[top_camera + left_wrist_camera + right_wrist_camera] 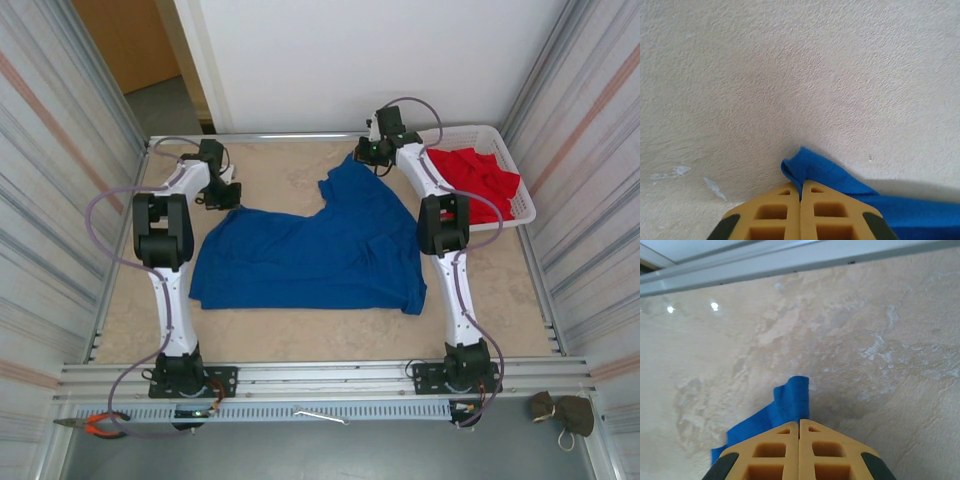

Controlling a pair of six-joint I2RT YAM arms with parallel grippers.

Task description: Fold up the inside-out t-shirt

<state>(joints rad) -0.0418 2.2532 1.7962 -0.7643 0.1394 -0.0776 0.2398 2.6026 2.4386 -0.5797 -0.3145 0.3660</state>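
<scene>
Next, I release the shirt's raised far corner from my right gripper on the shirt's basket-side end [386, 271], just above its near edge.
The inside-out t-shirt [310, 255], royal blue, lies spread across the middle of the table. Its far left corner is pinched by my left gripper [222, 197], whose yellow fingers [772, 212] are shut on a fold of blue cloth [812, 172]. At the far right, my right gripper [372, 152] holds the shirt's raised far corner. In the right wrist view its fingers [827, 450] are shut on a blue edge [792, 400] standing up from the table.
A white basket [505, 160] with a red garment [480, 175] stands at the far right, beside the right arm. Metal rails [260, 137] border the table. Pliers [95, 425] and a small dark item [560, 412] lie on the near ledge.
</scene>
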